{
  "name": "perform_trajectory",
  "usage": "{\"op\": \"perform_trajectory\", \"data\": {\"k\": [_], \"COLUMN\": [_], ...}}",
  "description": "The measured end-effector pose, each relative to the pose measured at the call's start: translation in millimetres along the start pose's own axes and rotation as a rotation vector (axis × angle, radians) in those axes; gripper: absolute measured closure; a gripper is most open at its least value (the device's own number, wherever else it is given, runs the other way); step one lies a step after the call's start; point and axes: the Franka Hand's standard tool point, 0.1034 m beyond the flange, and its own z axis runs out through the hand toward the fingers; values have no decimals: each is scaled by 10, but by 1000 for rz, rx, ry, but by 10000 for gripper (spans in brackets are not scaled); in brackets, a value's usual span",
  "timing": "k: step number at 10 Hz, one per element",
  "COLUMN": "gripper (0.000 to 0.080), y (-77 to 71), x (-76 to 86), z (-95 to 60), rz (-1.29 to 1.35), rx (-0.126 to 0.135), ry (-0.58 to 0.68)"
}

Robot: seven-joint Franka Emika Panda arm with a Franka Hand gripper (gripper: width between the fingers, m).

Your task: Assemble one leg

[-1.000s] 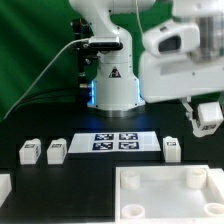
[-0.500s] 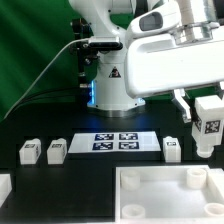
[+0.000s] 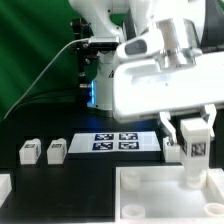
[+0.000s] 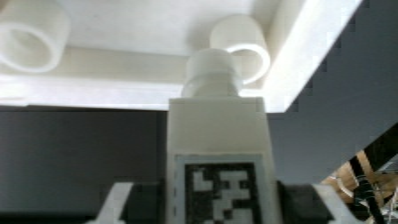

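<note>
Next, I release the white leg upright from my gripper in the tray's near corner socket (image 3: 213, 208) (image 4: 242, 52) farthest from the front white piece.
My gripper (image 3: 194, 130) is shut on a white leg (image 3: 194, 150) with a black-and-white tag and holds it upright at the exterior view's right. The leg's lower end hangs just above the tray's far right corner socket (image 3: 191, 178). In the wrist view the leg (image 4: 221, 130) fills the middle, its peg tip over a round socket (image 4: 242, 42) of the white tray (image 4: 160, 85). A second socket (image 4: 32, 45) shows beside it. Three more tagged legs lie on the black table: two (image 3: 29, 151) (image 3: 57, 150) at the left, one (image 3: 172, 148) behind the held leg.
The marker board (image 3: 118, 143) lies flat in the middle, ahead of the robot base (image 3: 110, 85). The large white tray (image 3: 150, 195) fills the front right. A white piece (image 3: 4, 186) sits at the front left edge.
The arm has moved down and toward the exterior view's left, carrying the leg from the right edge to above the tray's far right socket.
</note>
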Motion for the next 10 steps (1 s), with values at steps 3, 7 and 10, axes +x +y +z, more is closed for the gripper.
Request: {"op": "perform_trajectory", "data": {"k": [3, 7, 10], "gripper": [509, 509, 508], "y": [-66, -151, -154], "x": [38, 60, -61], "z": [266, 333, 375], "rz": [12, 15, 15], "rx": [14, 21, 21], "ry": [-14, -12, -27]}}
